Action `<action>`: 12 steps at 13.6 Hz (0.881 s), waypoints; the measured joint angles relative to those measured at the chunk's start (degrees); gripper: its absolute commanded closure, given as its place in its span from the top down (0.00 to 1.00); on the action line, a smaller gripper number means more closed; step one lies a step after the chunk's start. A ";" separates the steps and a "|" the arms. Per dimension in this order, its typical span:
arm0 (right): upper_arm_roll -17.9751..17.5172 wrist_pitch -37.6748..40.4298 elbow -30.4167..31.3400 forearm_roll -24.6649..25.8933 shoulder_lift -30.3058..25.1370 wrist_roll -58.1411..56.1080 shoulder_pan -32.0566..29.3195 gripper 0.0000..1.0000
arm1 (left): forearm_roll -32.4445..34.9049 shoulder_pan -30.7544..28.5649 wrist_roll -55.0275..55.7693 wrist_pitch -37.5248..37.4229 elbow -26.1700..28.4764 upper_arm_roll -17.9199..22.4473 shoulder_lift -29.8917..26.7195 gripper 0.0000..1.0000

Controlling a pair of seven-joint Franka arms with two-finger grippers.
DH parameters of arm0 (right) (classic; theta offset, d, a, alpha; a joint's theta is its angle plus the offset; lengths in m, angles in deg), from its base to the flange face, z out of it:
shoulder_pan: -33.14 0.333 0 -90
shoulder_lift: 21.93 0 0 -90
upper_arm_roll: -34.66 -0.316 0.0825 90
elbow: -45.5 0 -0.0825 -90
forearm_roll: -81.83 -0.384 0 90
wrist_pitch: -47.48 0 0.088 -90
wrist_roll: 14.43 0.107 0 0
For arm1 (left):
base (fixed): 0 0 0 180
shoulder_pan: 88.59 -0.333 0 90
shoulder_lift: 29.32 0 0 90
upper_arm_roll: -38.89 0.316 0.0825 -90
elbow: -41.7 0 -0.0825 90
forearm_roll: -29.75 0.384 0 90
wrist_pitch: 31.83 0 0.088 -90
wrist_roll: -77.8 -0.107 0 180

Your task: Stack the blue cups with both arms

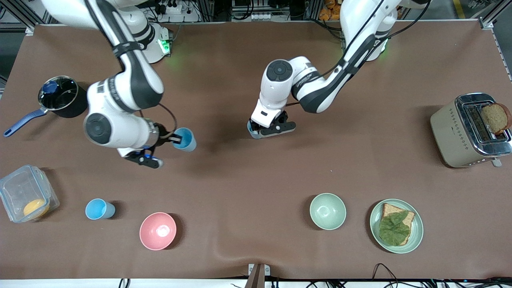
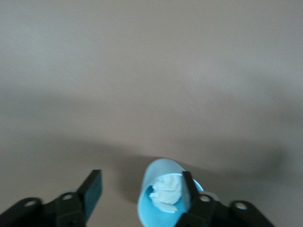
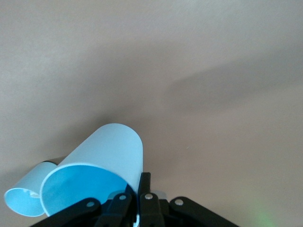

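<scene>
The blue cup in my right gripper will be let go inside the second blue cup [image 1: 255, 125] [image 3: 26, 200], in the middle of the table at my left gripper. The held cup is still tilted above the table.
Three blue cups show. My right gripper [image 1: 176, 139] is shut on the rim of one blue cup [image 1: 185, 139], held tilted above the table; in the right wrist view the gripper [image 3: 140, 183] pinches the wall of this cup [image 3: 102, 161]. My left gripper [image 1: 267, 129] is down at a second blue cup [image 1: 252, 131] mid-table. In the left wrist view it [image 2: 140, 177] is open, with one finger [image 2: 187, 188] inside that cup [image 2: 158, 208], which holds a white crumpled wad, and the other outside. A third blue cup [image 1: 99, 209] stands nearer the front camera, beside the pink bowl.
A pink bowl [image 1: 157, 231], a pale green bowl [image 1: 327, 211] and a plate [image 1: 416, 236] with bread and lettuce lie near the front edge. A clear box [image 1: 24, 196] and a black pot [image 1: 64, 98] sit at the right arm's end, a toaster [image 1: 460, 128] at the left arm's end.
</scene>
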 measured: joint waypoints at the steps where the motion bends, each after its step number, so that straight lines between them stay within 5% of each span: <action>1: 0.00 -0.77 0.00 -0.03 0.00 3.09 1.58 0.00 | 0.13 -0.20 0.00 -5.23 -2.64 0.16 -1.57 1.00; 4: -0.07 -3.83 0.01 -0.06 0.04 12.67 8.05 0.00 | 2.47 -3.65 -0.43 -12.33 -7.77 1.03 -5.93 1.00; 12: -0.06 -11.04 -2.39 -0.94 3.60 30.11 20.56 0.00 | 3.00 -21.51 -23.01 -15.31 -8.95 1.07 -13.85 1.00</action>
